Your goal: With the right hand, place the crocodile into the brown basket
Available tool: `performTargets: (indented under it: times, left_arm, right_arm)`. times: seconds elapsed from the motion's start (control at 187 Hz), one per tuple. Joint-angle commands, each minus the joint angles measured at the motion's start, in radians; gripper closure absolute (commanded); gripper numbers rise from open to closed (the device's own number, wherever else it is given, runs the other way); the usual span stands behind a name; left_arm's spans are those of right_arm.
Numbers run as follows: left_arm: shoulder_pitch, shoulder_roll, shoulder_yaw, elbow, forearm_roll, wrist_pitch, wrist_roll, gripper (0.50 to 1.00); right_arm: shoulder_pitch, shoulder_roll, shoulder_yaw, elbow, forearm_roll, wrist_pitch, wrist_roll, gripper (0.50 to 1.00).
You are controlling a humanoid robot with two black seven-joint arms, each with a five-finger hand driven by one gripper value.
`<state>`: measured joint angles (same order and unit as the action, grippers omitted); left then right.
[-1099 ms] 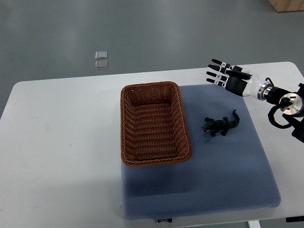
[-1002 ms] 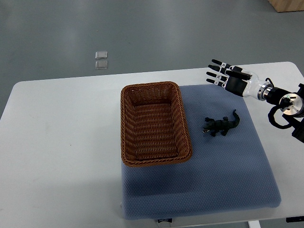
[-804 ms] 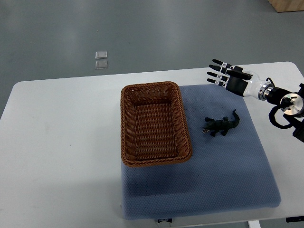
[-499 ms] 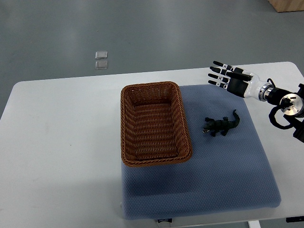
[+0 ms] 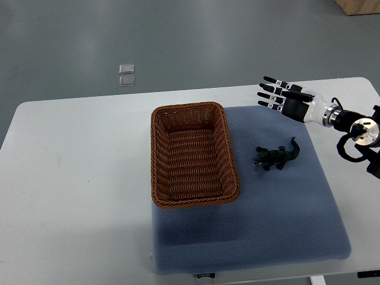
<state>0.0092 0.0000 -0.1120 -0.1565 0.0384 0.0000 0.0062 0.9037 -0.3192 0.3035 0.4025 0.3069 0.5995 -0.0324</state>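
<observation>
Next, I move my right gripper to the crocodile and close it around the middle of its body (image 5: 277, 156), between the crocodile's head and tail.
A small dark green toy crocodile (image 5: 275, 156) lies on the blue mat (image 5: 273, 219), its head toward the basket and its tail up to the right. The brown wicker basket (image 5: 191, 154) stands on the mat's left part and holds nothing. My right hand (image 5: 279, 96) hovers over the mat's far edge, above and slightly right of the crocodile, apart from it. Its black-tipped fingers (image 5: 268, 90) are spread flat and point left, holding nothing. The right arm enters from the right edge. The left arm does not show.
The mat lies on a white table (image 5: 71, 190) with rounded corners. Two small clear squares (image 5: 126, 75) sit on the grey floor beyond the table. A wooden box corner (image 5: 359, 6) shows at top right.
My right hand has wavered slightly near the mat's far edge, ending almost where it began. The crocodile and basket have not moved.
</observation>
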Motion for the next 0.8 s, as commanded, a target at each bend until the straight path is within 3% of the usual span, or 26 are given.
performTargets:
  times: [0.0,0.386,0.461,0.59,0.793]
  left_arm:
    - [0.0,0.0,0.0,0.0,0.0,0.0,0.0,0.5]
    - [0.0,0.0,0.0,0.0,0.0,0.0,0.0,0.5]
    - [0.0,0.0,0.0,0.0,0.0,-0.002,0.0,0.5]
    - [0.0,0.0,0.0,0.0,0.0,0.0,0.0,0.5]
    - [0.0,0.0,0.0,0.0,0.0,0.0,0.0,0.5]
  right_arm:
    - [0.0,-0.001,0.005,-0.001,-0.025,0.011,0.002,0.562]
    - [-0.009,-0.057,0.012,-0.002,-0.094,0.011,0.002,0.564]
    - [-0.005,-0.066,0.012,-0.002,-0.157,0.011,0.029,0.564]
    - [0.014,-0.11,0.014,0.001,-0.351,0.011,0.138,0.564]
    - [0.052,-0.156,0.016,0.03,-0.753,0.011,0.404,0.566]
